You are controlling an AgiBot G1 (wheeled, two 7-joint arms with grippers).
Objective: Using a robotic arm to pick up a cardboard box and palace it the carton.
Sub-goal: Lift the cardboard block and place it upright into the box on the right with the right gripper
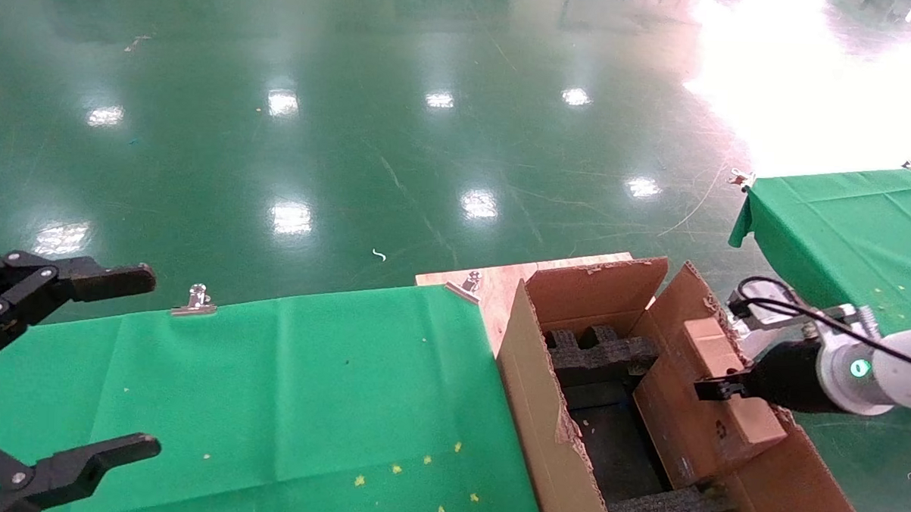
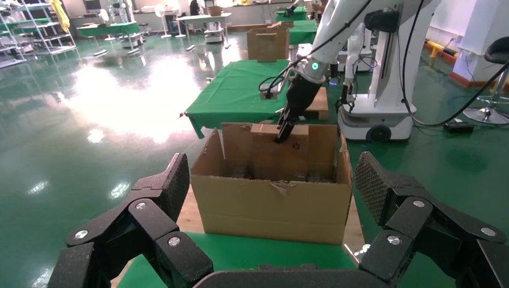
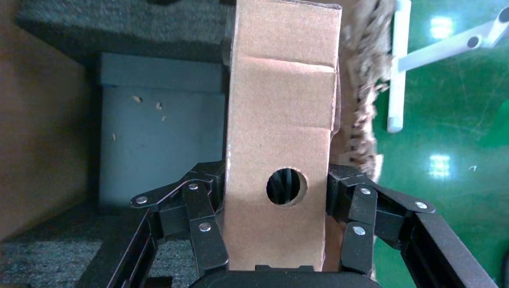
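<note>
I need to use my right gripper to set the cardboard box down inside the carton, between the dark panel and the carton's torn-edged side (image 1: 662,428).
My right gripper (image 1: 716,388) on the white robotic arm (image 1: 902,366) is shut on the small brown cardboard box (image 1: 760,426). In the right wrist view the fingers (image 3: 207,231) clamp both long sides of the cardboard box (image 3: 279,108), whose round hole faces the camera. The box hangs tilted over the right side of the open carton (image 1: 530,395), against its right flap. Black foam blocks (image 1: 600,356) line the carton's inside. From the left wrist view, the carton (image 2: 276,207) stands ahead with the box (image 2: 297,139) at its far wall. My left gripper (image 1: 129,366) is parked open at the far left.
The carton rests on a wooden board (image 1: 492,284) at the right end of a green-clothed table (image 1: 291,402). Metal clips (image 1: 194,300) hold the cloth's far edge. A second green table (image 1: 850,224) stands to the right, with shiny green floor beyond.
</note>
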